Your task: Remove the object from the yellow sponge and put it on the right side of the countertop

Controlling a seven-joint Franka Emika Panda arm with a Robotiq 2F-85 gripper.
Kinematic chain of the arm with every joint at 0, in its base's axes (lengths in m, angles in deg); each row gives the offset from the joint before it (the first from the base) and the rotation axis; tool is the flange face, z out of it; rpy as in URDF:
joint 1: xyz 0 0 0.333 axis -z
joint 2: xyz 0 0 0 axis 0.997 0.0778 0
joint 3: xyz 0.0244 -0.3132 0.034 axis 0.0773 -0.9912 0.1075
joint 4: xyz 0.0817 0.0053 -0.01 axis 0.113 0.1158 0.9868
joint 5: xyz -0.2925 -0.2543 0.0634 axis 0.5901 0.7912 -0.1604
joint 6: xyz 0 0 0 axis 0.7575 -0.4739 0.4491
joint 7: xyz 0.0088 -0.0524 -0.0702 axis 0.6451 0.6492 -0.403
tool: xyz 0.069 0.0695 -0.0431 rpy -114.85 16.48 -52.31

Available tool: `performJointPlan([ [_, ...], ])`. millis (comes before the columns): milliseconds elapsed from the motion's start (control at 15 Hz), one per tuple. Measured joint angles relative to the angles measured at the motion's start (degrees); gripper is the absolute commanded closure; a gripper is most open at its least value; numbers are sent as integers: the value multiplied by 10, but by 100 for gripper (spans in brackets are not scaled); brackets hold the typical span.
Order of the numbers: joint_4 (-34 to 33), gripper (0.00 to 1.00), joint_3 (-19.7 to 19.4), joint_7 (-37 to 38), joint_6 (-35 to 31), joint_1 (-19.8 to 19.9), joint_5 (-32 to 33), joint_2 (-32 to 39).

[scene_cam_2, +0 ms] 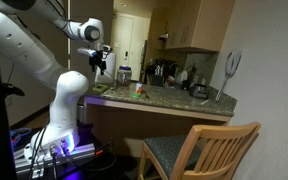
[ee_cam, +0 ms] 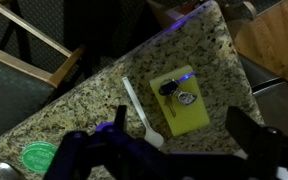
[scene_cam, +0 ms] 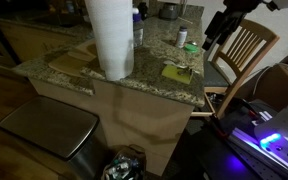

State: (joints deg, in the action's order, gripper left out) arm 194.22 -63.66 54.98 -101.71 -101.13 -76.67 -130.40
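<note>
Because the yellow sponge must be cleared, I next move my gripper down to the small dark object (scene_cam: 185, 68) (ee_cam: 177, 92) on the sponge and close it there.
The yellow sponge (ee_cam: 196, 116) lies on the granite countertop (ee_cam: 94, 80) near its edge. It also shows in an exterior view (scene_cam: 176, 73). The object (ee_cam: 176, 92), small and dark with a silvery part, like a bunch of keys, rests on the sponge's upper half. My gripper (ee_cam: 184, 140) is open and empty. It hangs well above the countertop with its two dark fingers apart, touching nothing. Both exterior views show it raised over the counter's end (scene_cam: 215, 38) (scene_cam_2: 99, 62).
A white plastic spoon (ee_cam: 141, 108) lies beside the sponge. A green lid (ee_cam: 39, 155) sits further along. A tall paper towel roll (scene_cam: 111, 38) and a small green-and-white item (scene_cam: 191, 46) stand on the counter. A wooden chair (scene_cam: 246, 50) stands off its end.
</note>
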Motion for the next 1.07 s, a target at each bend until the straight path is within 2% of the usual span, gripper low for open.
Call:
performJointPlan([
  [533,-1,0,-3,0,15,-3,0,0],
  [733,-11,0,-10,0,52,-2,16,-2],
  [867,-6,0,-18,-10,55,-2,10,27],
  [1067,12,0,-16,-41,13,-5,-15,130],
])
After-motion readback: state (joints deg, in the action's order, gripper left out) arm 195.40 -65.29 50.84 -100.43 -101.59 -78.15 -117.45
